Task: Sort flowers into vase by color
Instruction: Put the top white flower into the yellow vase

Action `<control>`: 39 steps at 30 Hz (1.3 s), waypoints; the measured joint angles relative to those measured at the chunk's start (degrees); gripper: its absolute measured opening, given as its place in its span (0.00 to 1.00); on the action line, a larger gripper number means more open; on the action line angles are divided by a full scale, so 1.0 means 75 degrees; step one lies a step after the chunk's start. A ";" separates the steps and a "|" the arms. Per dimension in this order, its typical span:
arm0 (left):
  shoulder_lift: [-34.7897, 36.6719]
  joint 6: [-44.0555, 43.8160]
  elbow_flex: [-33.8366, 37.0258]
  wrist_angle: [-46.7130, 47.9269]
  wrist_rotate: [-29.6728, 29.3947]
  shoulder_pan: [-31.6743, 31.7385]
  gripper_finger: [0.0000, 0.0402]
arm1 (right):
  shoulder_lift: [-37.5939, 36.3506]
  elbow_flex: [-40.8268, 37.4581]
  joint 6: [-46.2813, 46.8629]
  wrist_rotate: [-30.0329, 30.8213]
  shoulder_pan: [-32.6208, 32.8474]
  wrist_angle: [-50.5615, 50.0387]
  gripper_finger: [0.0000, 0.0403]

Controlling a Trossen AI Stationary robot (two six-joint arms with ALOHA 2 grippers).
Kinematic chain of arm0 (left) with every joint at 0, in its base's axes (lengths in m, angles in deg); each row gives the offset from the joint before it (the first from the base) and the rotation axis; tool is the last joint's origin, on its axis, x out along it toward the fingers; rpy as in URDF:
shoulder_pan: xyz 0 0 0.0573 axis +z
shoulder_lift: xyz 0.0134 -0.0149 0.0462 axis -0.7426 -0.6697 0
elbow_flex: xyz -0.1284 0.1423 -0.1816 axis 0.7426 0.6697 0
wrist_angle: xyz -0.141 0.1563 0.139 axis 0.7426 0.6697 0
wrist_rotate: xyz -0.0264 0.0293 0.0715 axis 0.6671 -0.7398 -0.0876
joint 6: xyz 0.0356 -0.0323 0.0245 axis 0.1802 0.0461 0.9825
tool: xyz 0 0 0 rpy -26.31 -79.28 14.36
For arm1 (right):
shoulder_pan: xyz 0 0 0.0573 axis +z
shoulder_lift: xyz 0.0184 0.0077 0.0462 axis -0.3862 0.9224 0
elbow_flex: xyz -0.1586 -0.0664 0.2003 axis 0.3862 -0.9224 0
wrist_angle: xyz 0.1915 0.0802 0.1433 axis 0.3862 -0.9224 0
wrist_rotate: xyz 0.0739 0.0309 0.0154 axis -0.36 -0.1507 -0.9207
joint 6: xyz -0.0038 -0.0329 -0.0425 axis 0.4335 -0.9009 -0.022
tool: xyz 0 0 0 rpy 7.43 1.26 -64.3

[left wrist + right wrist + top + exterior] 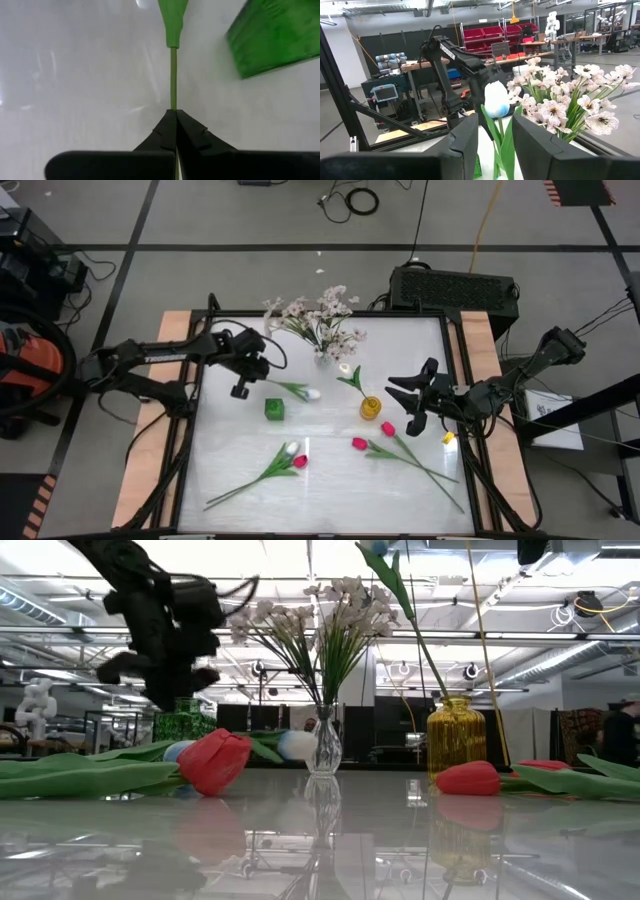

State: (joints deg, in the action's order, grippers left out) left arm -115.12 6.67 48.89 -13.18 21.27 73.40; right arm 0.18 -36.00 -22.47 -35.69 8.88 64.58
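Observation:
The robot's left gripper needs to open over the stem of the white tulip on the white table top, just behind the green vase [257, 396] [207, 112].
My left gripper [245, 387] [175, 117] is shut on the green stem of a white tulip [312, 393], which stretches toward the table's right past the green vase [274, 409] [270, 35]. My right gripper [392, 394] [495, 145] hovers level and open just right of the yellow vase [370, 409]. A white tulip [497, 99] stands in that vase, seen beyond the finger gap. Pale blossom sprays [320, 315] stand in the clear vase [324, 748]. A white tulip and a pink one [296, 456] lie near left, and two pink ones [372, 436] lie near right. My left gripper pinches the tulip's bare stem a little below its leaves [173, 100] between its two shut fingertips. The fingers slant down from the table's left and lie along the stem, which runs straight on from them toward its leaf [173, 15]. The blossom end lies near the table.
The three vases stand close together at the table's middle and far side. The long stems of the lying tulips [425, 470] reach toward the near edge. Wooden side boards [150, 440] and a black frame border the white table top.

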 joint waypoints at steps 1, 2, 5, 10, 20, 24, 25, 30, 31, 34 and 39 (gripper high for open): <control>0.0159 0.0002 -0.0001 0.0040 0.0000 -0.0066 0.00 | 0.0000 0.0000 0.0000 0.0012 0.0000 0.0000 0.28; 0.0321 0.0002 -0.0003 0.0097 0.0000 -0.0130 0.00 | 0.0000 0.0000 0.0000 0.0012 0.0000 -0.0003 0.28; 0.0787 -0.0002 -0.0003 0.0149 0.0000 -0.0329 0.00 | 0.0000 0.0000 -0.0006 0.0015 -0.0003 -0.0005 0.28; 0.1503 -0.0004 -0.0003 0.0297 0.0000 -0.0693 0.00 | 0.0000 0.0000 -0.0003 0.0020 -0.0003 -0.0012 0.28; 0.2747 -0.0406 -0.0009 0.0237 -0.0040 -0.1477 0.00 | 0.0000 0.0000 -0.0055 0.0058 -0.0015 -0.0012 0.28; 0.2958 -0.0771 -0.0012 0.0303 -0.0772 -0.1621 0.00 | 0.0000 0.0000 -0.0055 0.0055 -0.0015 -0.0012 0.28; 0.2961 -0.0825 -0.0012 0.0344 -0.0837 -0.1616 0.00 | 0.0000 0.0000 -0.0055 0.0056 -0.0015 -0.0012 0.28; 0.2668 -0.2425 -0.0017 0.0403 -0.1725 -0.1616 0.00 | 0.0000 0.0000 -0.0061 0.0052 -0.0015 -0.0009 0.28; 0.2560 -0.2856 -0.0017 0.0621 -0.1992 -0.1610 0.00 | 0.0000 0.0000 -0.0061 0.0052 -0.0015 -0.0011 0.28; 0.2147 -0.3544 -0.0017 0.1049 -0.2141 -0.1586 0.00 | 0.0000 0.0000 -0.0078 0.0050 -0.0015 -0.0009 0.28; 0.1532 -0.3602 -0.0016 0.1023 -0.1869 -0.1660 0.04 | 0.0003 0.0000 -0.0051 0.0014 -0.0015 -0.0076 0.28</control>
State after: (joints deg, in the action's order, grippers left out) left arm -103.62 -20.34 48.77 -5.51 7.26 60.95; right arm 0.20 -36.00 -22.85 -35.59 8.77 64.01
